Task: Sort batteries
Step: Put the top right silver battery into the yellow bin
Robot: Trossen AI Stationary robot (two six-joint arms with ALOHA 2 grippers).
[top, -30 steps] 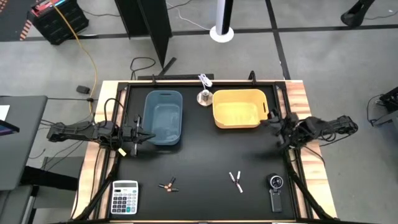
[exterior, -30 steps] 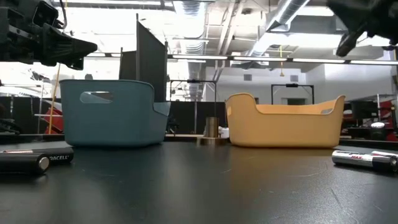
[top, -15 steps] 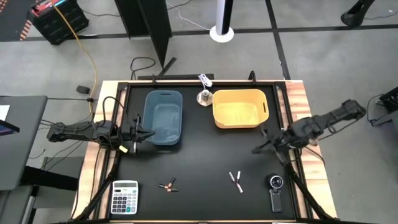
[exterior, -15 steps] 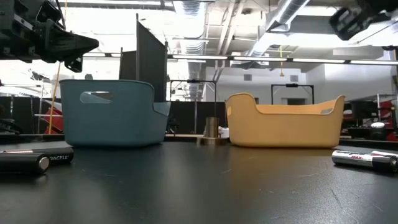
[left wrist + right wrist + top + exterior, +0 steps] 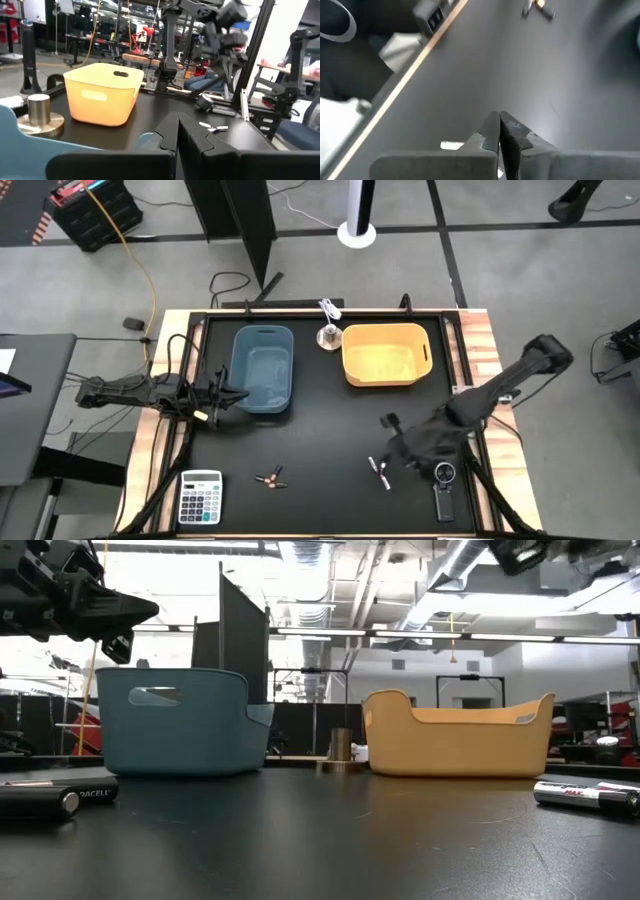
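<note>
The silver end [image 5: 387, 461] of the black-and-silver battery, which lies between the silvery batteries, will be gripped by my right gripper on the side facing that gripper.
Two slender silvery batteries [image 5: 379, 470] lie on the black table with a black-and-silver battery between them; parts of this group also show in the left wrist view [image 5: 213, 127] and in the low view [image 5: 590, 797]. The dark batteries [image 5: 269, 478] lie left of them, toward the near edge, and appear in the low view [image 5: 45, 800] and right wrist view [image 5: 540, 8]. My right gripper [image 5: 391, 439] hangs shut in the air just beyond the silvery pair [image 5: 499, 128]. My left gripper [image 5: 238, 396] waits shut over the blue bin's near left rim [image 5: 177, 127].
A blue bin [image 5: 263, 368] and a yellow bin [image 5: 384, 354] stand at the far side, with a small metal cylinder on a round base [image 5: 328, 334] between them. A calculator [image 5: 201, 496] sits at the near left corner and a black dial device [image 5: 444, 486] at the near right.
My right arm has swung from beside the yellow bin's right end toward the table's near edge and leftward, ending above the silvery batteries. Its fingers stay shut. The left arm and the batteries have kept still.
</note>
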